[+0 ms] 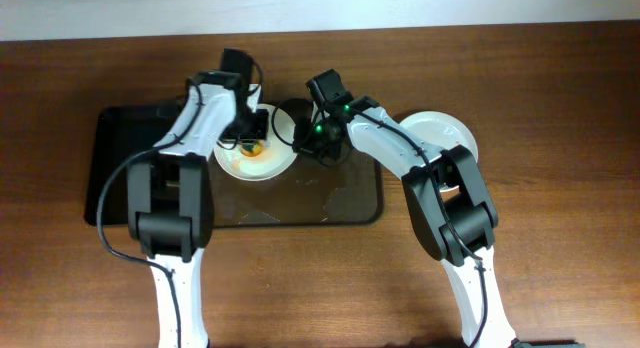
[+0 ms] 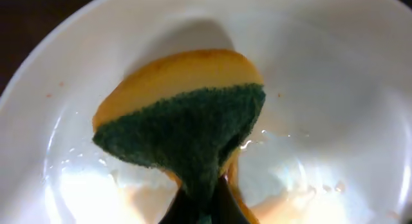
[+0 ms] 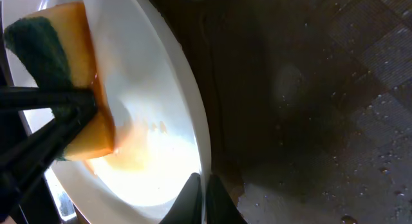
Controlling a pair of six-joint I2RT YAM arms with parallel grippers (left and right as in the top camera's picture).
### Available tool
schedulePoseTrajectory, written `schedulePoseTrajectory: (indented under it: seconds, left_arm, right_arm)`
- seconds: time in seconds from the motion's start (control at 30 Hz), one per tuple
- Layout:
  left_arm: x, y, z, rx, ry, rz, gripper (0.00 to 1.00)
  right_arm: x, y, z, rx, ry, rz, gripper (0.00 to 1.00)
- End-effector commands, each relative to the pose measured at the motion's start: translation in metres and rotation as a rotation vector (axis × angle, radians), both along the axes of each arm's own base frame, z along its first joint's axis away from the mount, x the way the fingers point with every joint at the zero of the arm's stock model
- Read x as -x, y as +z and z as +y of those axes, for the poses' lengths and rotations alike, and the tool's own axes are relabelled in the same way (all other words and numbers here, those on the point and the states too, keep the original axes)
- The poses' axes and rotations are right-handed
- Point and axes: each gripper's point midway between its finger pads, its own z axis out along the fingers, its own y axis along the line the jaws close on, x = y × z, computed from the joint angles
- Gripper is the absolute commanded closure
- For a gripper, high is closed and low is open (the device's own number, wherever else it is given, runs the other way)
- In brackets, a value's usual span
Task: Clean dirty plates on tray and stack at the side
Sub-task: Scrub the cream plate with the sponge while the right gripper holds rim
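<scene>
I should release the smeared white plate from my right gripper on top of the other white plate (image 1: 430, 149) next to the dark brown tray.
A white plate (image 1: 268, 166) with an orange-brown smear lies on the dark brown tray (image 1: 125, 188), near its far edge. My left gripper (image 1: 250, 140) is shut on a yellow and green sponge (image 2: 187, 114) and presses it onto the plate's (image 2: 341, 69) inside. My right gripper (image 1: 314, 140) is shut on the right rim of the same plate (image 3: 154, 121); the fingertips (image 3: 205, 188) pinch the rim. The sponge also shows in the right wrist view (image 3: 61, 69). Another white plate (image 1: 440, 133) lies on the table right of the tray, partly under the right arm.
The tray's surface (image 3: 309, 121) is wet, with droplets and a sheen near its front right (image 1: 330, 198). The brown wooden table (image 1: 540, 78) surrounds the tray. Both arms reach over the tray's middle from the front.
</scene>
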Motion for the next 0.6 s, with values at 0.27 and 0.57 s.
schedulePoseTrajectory:
  seconds: [0.27,0.57]
  left_arm:
    - [0.092,-0.082,0.018,-0.125,0.026,0.336,0.99]
    - [0.119,-0.11,0.024,-0.131,0.025,0.364,0.99]
  right_arm:
    - [0.005,-0.017,-0.006,0.053,0.011,0.005,0.96]
    - [0.004,-0.017,-0.005,0.052,0.012,0.004,0.96]
